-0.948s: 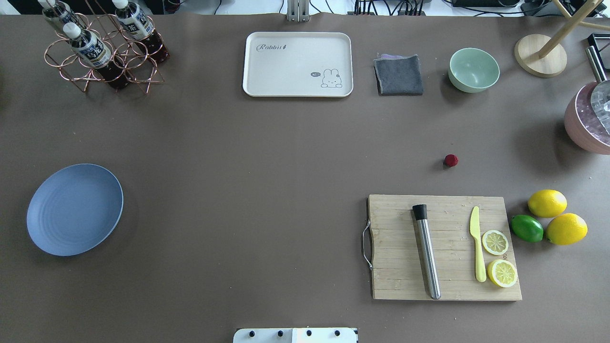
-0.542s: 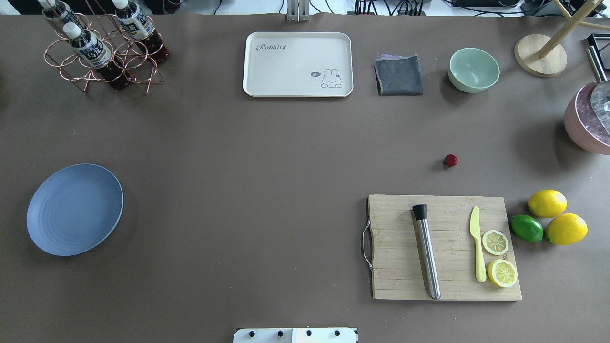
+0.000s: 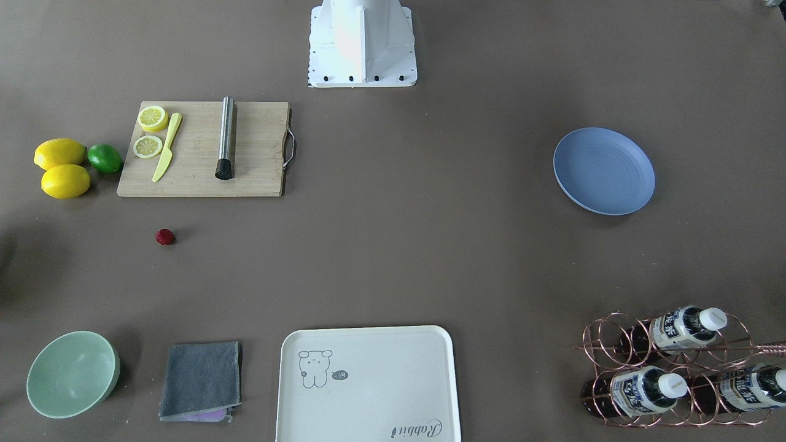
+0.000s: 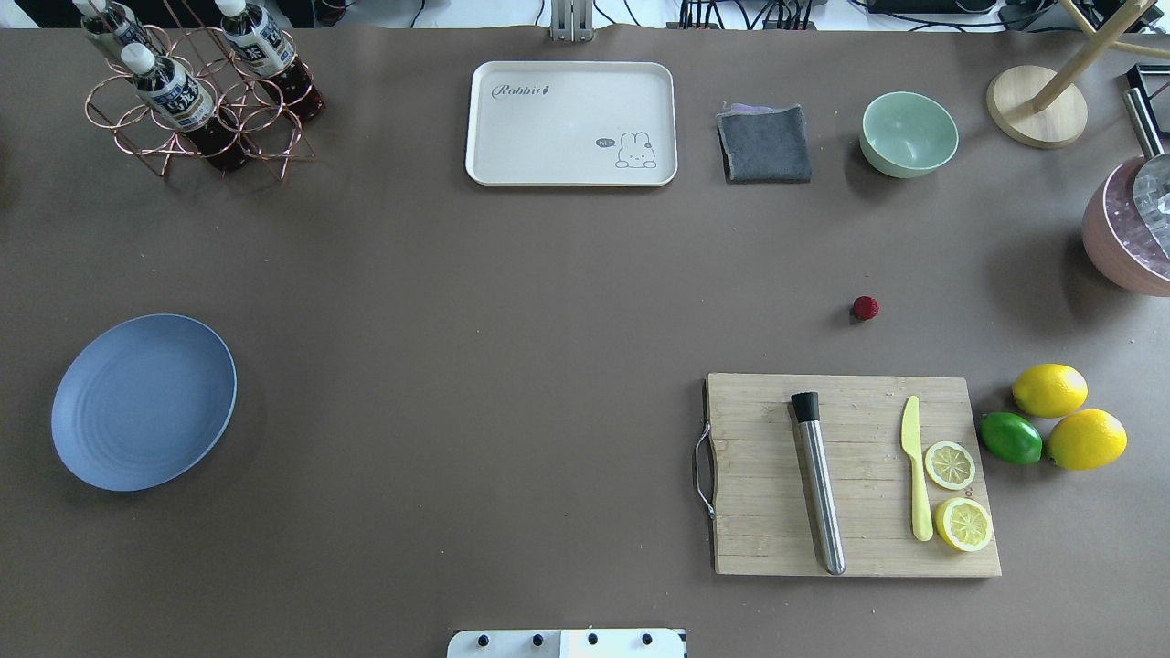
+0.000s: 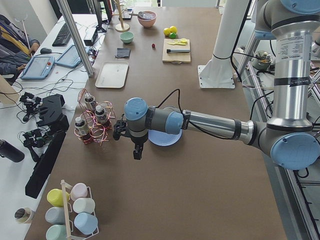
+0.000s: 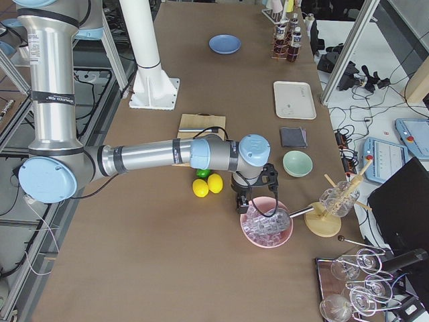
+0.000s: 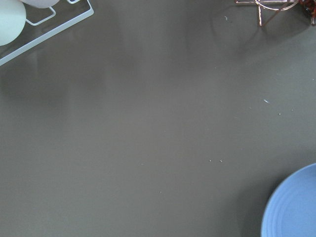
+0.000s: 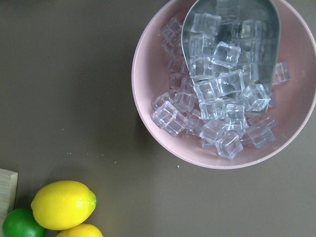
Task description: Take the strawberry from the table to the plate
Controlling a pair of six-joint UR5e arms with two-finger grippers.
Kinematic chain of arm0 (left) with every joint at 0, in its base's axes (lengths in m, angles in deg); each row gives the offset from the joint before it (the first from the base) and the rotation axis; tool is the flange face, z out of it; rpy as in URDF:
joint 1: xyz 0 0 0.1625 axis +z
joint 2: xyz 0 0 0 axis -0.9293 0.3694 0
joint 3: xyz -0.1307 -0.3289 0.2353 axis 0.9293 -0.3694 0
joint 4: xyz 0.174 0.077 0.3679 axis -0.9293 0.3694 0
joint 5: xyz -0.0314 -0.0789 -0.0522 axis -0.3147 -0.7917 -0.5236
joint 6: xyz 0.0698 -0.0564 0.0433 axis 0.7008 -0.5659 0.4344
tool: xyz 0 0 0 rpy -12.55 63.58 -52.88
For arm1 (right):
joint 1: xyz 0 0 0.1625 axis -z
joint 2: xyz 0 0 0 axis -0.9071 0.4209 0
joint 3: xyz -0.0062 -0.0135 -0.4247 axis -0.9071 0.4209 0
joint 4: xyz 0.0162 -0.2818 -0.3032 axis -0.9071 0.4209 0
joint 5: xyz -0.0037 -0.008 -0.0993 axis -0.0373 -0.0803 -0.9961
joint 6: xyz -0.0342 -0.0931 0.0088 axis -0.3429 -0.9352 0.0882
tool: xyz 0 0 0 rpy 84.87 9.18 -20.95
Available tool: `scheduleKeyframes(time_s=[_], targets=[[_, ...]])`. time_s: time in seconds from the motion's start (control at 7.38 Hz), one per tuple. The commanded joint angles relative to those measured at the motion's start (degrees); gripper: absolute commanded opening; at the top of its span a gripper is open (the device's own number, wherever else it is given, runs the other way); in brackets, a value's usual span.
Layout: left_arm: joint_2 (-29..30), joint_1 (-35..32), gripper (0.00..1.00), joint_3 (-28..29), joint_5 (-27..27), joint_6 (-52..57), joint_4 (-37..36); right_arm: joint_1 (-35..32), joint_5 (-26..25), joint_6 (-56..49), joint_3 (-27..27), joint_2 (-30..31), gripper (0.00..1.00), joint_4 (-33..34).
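Observation:
I should move my left gripper to the blue plate next and close it on the plate's rim (image 3: 653, 181) (image 7: 263, 223), on the side farthest from the cutting board.
The strawberry (image 4: 865, 308), small and dark red, lies on the table (image 4: 512, 320) just beyond the cutting board; it also shows as the strawberry (image 3: 164, 237). The blue plate (image 4: 143, 402) sits empty far off at the table's left end, and its rim shows as the plate (image 7: 294, 207) in the left wrist view. My left gripper (image 5: 136, 154) hangs over the table beside the plate; I cannot tell whether it is open or shut. My right gripper (image 6: 242, 204) hangs by the pink ice bowl, state likewise unclear. Neither gripper is near the strawberry.
A wooden cutting board (image 4: 855, 475) holds a metal muddler, a yellow knife and lemon slices. Lemons (image 4: 1049, 389) and a lime lie to its right. A pink bowl of ice (image 8: 224, 84), a green bowl (image 4: 909, 133), a grey cloth, a cream tray (image 4: 571, 123) and a bottle rack (image 4: 196, 87) line the far side.

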Motion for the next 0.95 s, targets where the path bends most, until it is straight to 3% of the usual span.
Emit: scheduleKeyframes(time_s=[0.0, 0.41, 0.81], targets=[[-0.4, 4.6, 0.97, 0.5, -0.1, -6.8, 6.9, 0.0, 0.1, 1.9, -0.5, 0.1, 1.0, 0.0], [-1.6, 8.0, 0.97, 6.6, -0.1, -12.8, 20.5, 0.0, -0.2, 1.8, -0.1, -0.7, 1.0, 0.0], [-1.4, 13.2, 0.97, 7.9, -0.1, -16.7, 22.2, 0.0, 0.0, 1.6, -0.1, 0.0, 1.0, -0.9]])
